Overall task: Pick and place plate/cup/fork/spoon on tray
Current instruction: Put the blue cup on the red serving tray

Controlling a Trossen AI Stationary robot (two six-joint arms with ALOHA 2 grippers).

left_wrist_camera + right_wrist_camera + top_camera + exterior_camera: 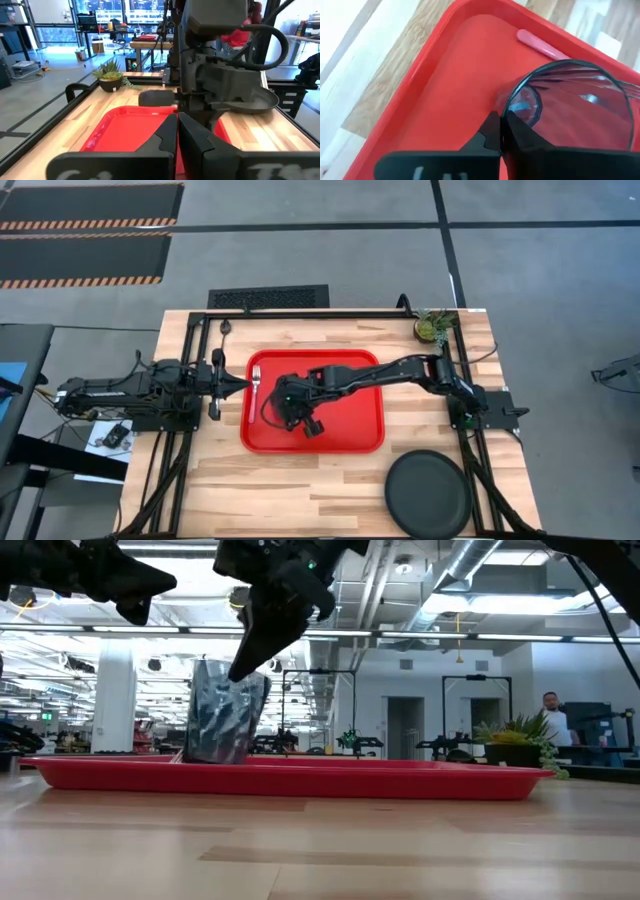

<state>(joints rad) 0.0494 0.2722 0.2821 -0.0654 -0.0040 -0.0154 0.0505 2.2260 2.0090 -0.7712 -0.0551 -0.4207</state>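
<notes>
Next, I release the dark-tinted cup with my right gripper inside the red tray's corner (367, 376) nearest the potted plant.
The red tray (350, 435) lies mid-table. The dark-tinted cup (225, 710) stands in the tray's left part, mouth up; it also shows in the right wrist view (580, 105). My right gripper (501, 131) is shut on its rim. The red-handled fork (256, 380) lies flat in the tray near its left lip. The dark spoon (226, 330) lies on the table at the far left. The black plate (428, 493) lies on the table at the near right. My left gripper (177, 132) is shut and empty, just left of the tray. My right gripper pinches the cup's rim (512, 97) between its two fingers, one finger inside the cup and one outside. The fingers slant down from above (250, 655). The cup is about upright; the tray's lip hides its base, so whether it rests on the tray cannot be told.
A small potted plant (432, 326) stands at the table's far right corner. Black frame rails (190, 360) run along the table's left and right sides. A person (550, 715) stands far off in the room behind.
</notes>
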